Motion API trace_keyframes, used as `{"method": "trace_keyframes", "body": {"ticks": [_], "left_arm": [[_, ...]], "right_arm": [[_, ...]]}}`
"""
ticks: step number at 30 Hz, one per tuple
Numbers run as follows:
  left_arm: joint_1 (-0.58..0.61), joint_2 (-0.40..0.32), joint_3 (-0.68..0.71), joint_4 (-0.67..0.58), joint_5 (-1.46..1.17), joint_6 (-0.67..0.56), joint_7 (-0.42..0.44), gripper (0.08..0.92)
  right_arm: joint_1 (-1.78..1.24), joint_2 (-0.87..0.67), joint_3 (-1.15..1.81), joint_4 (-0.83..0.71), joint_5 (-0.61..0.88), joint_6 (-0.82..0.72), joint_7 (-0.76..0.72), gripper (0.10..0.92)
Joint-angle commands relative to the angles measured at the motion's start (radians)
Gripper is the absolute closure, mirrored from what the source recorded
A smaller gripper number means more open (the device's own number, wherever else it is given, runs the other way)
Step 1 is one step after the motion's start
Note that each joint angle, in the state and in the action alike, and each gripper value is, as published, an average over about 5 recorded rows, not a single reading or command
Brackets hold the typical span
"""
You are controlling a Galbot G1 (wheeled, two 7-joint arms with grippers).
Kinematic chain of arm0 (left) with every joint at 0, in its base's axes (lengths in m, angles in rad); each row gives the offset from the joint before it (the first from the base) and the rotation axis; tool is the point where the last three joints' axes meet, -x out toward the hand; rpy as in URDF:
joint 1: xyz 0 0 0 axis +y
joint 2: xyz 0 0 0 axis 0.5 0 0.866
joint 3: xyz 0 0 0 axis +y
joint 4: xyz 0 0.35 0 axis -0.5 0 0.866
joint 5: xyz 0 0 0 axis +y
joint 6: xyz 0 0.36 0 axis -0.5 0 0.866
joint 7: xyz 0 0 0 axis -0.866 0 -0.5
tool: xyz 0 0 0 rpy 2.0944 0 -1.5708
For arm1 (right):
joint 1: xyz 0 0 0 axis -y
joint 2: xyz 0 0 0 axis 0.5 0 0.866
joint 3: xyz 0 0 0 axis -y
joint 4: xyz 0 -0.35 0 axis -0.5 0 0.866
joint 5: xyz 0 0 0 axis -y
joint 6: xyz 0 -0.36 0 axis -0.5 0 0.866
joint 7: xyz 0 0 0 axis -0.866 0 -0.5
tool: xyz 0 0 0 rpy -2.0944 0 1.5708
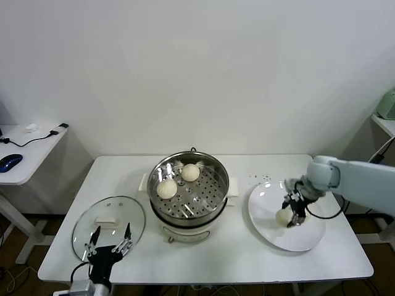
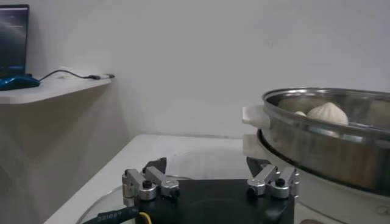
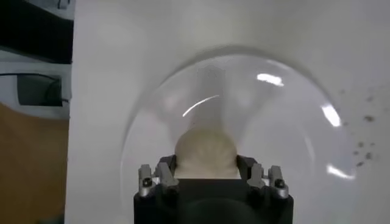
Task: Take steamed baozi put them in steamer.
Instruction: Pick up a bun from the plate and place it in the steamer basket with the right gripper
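Note:
Next, my right gripper sets the baozi on the bare front part of the steel steamer's bottom point(image 1: 183, 208).
The steel steamer point(image 1: 213, 203) stands at the table's middle with two cream-white baozi inside, one point(image 1: 166, 189) and another point(image 1: 190, 172). It also shows in the left wrist view point(image 2: 329, 146), with a baozi point(image 2: 328, 113) above its rim. My right gripper point(image 1: 292, 216) is low over the white plate point(image 1: 302, 237) at the right. Its fingers press both sides of a third baozi point(image 1: 282, 216), which rests on the plate. The right wrist view shows this baozi point(image 3: 206, 152) between the jaws of the right gripper point(image 3: 206, 167), above the plate point(image 3: 244, 97). My left gripper point(image 1: 110, 242) is open and parked at the front left. No other baozi is in view.
A round glass lid point(image 1: 108, 222) with a white handle lies at the front left, under my left gripper point(image 2: 207, 165). Dark crumbs point(image 1: 262, 180) dot the table behind the plate. A side table with a blue mouse point(image 1: 10, 162) stands at the far left.

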State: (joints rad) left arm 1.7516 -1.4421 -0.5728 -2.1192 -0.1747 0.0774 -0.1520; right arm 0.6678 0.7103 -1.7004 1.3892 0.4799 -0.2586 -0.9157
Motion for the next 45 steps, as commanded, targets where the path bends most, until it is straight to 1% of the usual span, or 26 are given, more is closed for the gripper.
{"method": "trace_keyframes", "body": {"ticks": [1, 8, 13, 16, 21, 25, 33, 42, 45], "left_arm": [[0.001, 0.003, 0.001, -0.005, 0.001, 0.0, 0.0, 0.177], [0.006, 0.008, 0.0, -0.015, -0.001, -0.002, 0.0, 0.177], [0.01, 0.006, 0.001, -0.018, -0.001, -0.005, -0.001, 0.177], [0.011, 0.005, 0.001, -0.017, -0.001, -0.006, -0.001, 0.177], [0.013, 0.004, -0.002, -0.018, -0.003, -0.007, -0.002, 0.177], [0.016, 0.003, -0.006, -0.017, -0.004, -0.009, -0.003, 0.177], [0.02, 0.0, -0.009, -0.017, -0.005, -0.011, -0.006, 0.177], [0.019, -0.001, -0.012, -0.014, -0.006, -0.012, -0.009, 0.177], [0.019, -0.001, -0.011, -0.013, -0.005, -0.012, -0.012, 0.177]], "right_arm": [[0.454, 0.267, -0.058, -0.003, 0.096, 0.152, -0.147, 0.364], [0.468, 0.529, 0.124, 0.05, 0.119, 0.266, -0.156, 0.361], [0.379, 0.635, 0.139, 0.101, 0.045, 0.437, -0.158, 0.363], [0.286, 0.674, 0.137, 0.108, -0.045, 0.543, -0.163, 0.364], [0.158, 0.698, 0.12, 0.095, -0.252, 0.667, -0.147, 0.364], [0.075, 0.696, 0.114, 0.041, -0.359, 0.705, -0.11, 0.364], [-0.035, 0.705, 0.128, -0.06, -0.433, 0.721, -0.063, 0.364], [-0.079, 0.72, 0.151, -0.123, -0.452, 0.735, -0.045, 0.363], [-0.079, 0.721, 0.159, -0.137, -0.449, 0.752, -0.048, 0.335]]}}
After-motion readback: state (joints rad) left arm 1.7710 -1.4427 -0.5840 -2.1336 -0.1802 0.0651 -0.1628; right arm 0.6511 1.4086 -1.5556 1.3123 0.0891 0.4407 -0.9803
